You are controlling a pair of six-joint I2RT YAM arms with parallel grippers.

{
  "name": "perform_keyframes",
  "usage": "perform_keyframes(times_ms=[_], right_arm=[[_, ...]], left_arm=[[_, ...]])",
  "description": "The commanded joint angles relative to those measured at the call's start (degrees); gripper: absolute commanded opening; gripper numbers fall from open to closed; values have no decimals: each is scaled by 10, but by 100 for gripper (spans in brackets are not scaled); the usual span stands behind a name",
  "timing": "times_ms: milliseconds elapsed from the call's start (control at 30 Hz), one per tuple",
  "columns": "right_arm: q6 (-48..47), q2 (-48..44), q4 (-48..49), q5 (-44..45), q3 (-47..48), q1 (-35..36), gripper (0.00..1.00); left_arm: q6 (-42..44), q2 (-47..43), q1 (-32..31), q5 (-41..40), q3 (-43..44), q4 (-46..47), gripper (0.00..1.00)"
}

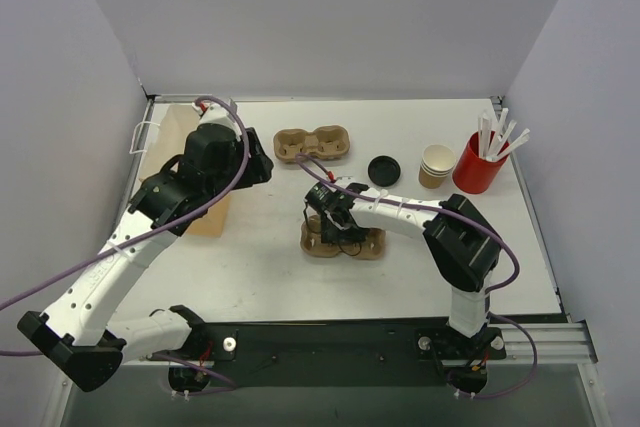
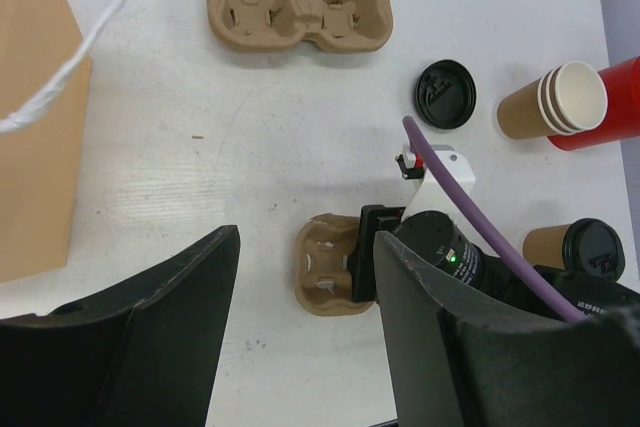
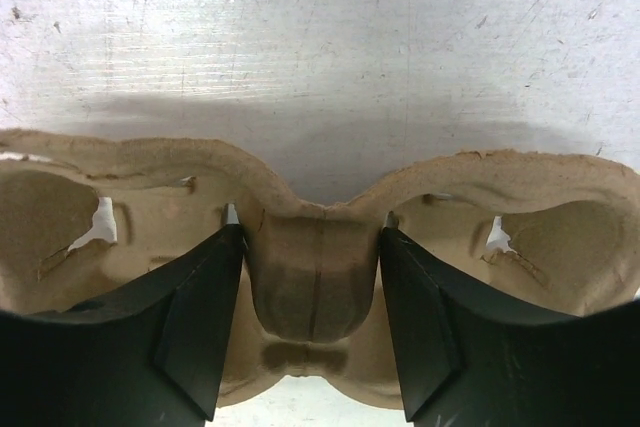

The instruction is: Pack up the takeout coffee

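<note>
My left gripper will close on the brown paper bag's rim (image 1: 154, 138), between the ends of the white handle that sticks out over the edge of the table.
The takeout coffee (image 2: 580, 247), a kraft-brown cup with a black lid, stands on the table in the left wrist view, right of the right arm; in the top view that arm hides it. My right gripper (image 1: 335, 227) is down on a brown pulp cup carrier (image 1: 343, 239). In the right wrist view its fingers (image 3: 210, 297) clamp the carrier's central ridge (image 3: 312, 277), the gripper (image 3: 312, 237) astride it. The carrier's cups are empty. My left gripper (image 2: 300, 347) is wide open and empty, held high beside the brown paper bag (image 1: 190, 182).
A second empty carrier (image 1: 312, 143) lies at the back. A loose black lid (image 1: 384, 168), a stack of unlidded tan cups (image 1: 436, 165) and a red cup of white sticks (image 1: 478, 162) stand at the back right. The bag's white handle (image 2: 70, 47) sticks out.
</note>
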Motion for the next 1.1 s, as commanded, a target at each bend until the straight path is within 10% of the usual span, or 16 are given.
perform_keyframes(times_ms=[0, 267, 1067], right_arm=[[-7, 2, -29, 14, 13, 3, 49], [-32, -64, -32, 23, 2, -5, 35], [-98, -261, -78, -64, 17, -45, 35]], left_arm=[[22, -5, 17, 5, 45, -10, 66], [54, 8, 76, -24, 117, -60, 65], [260, 267, 326, -128, 344, -206, 58]])
